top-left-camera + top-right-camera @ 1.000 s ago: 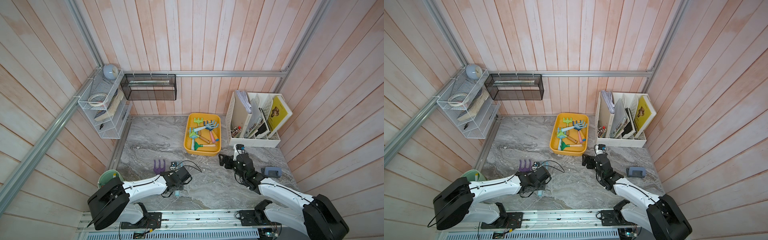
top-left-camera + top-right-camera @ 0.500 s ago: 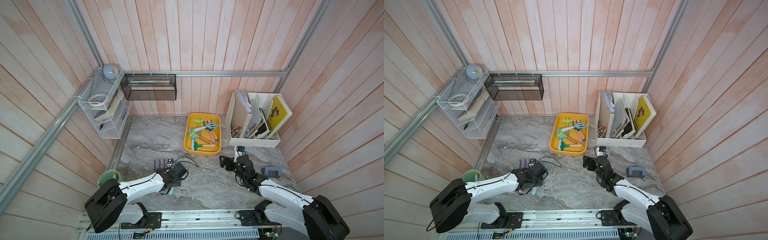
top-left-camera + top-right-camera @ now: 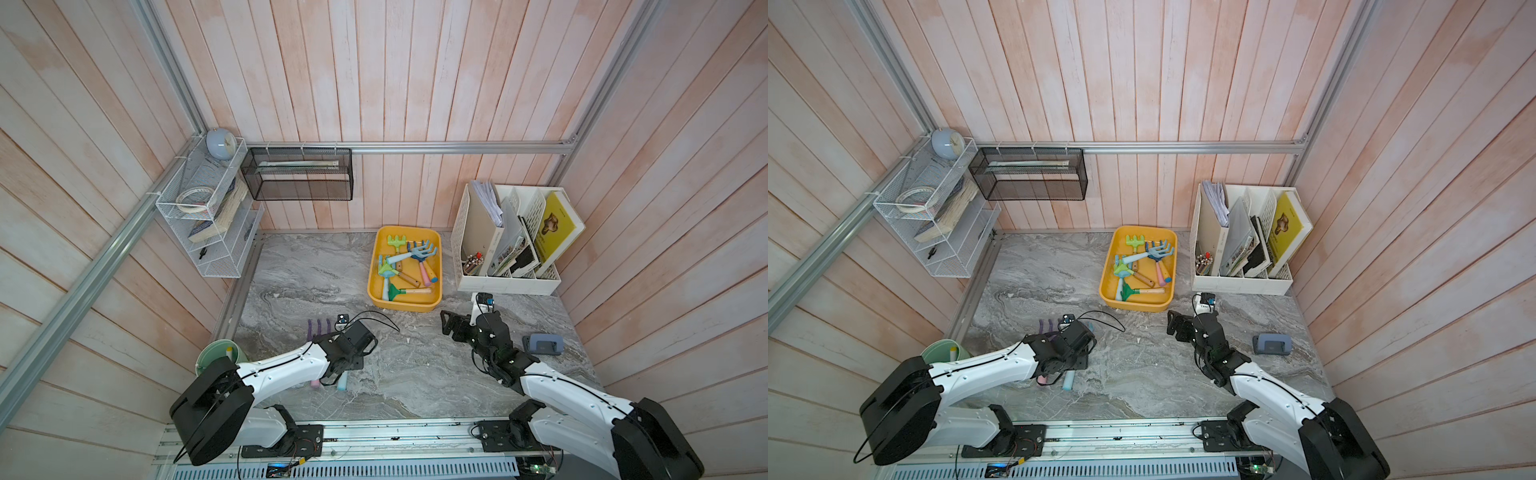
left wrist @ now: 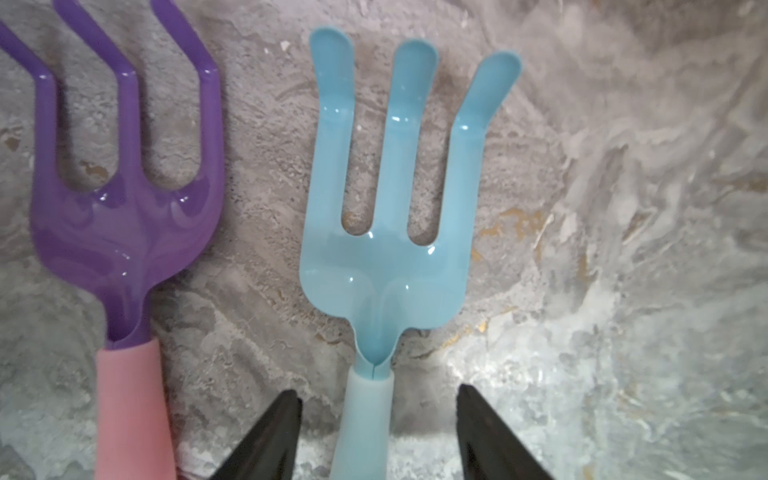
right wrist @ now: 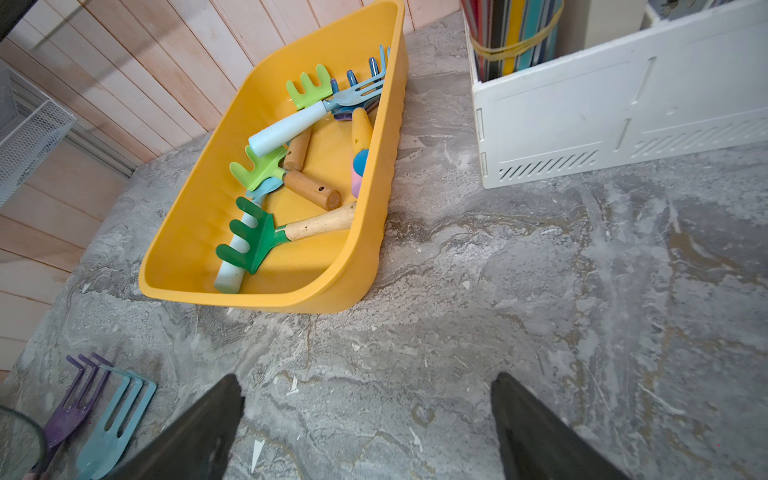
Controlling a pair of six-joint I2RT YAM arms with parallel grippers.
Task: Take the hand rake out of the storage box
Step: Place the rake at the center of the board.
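Note:
The light blue hand rake is angled away from the purple rake, so next my left gripper takes hold of the light blue handle (image 4: 365, 424) and pulls it straight alongside.
The yellow-orange storage box (image 3: 405, 308) (image 3: 1136, 308) (image 5: 365, 232) stands at the back of the marble table and holds several hand rakes, among them a dark green one with a wooden handle (image 3: 405, 292) (image 5: 253, 243). A light blue hand rake (image 4: 386, 257) lies flat on the table outside the box, beside a purple rake with a pink handle (image 4: 124, 224) (image 3: 318, 328). My left gripper (image 4: 376, 392) is open, its fingers either side of the light blue handle with gaps. My right gripper (image 5: 368, 378) (image 3: 451, 326) is open and holds nothing, just in front of the box.
A white file organizer (image 3: 507, 282) stands right of the box. A black mesh basket (image 3: 299, 174) and a white wire shelf (image 3: 208, 216) hang on the walls. A green cup (image 3: 218, 355) sits front left, and a grey-blue device (image 3: 542, 344) lies to the right.
The left arm has shifted slightly left and towards the back, and the light blue rake's handle end went with it. The right arm has barely moved.

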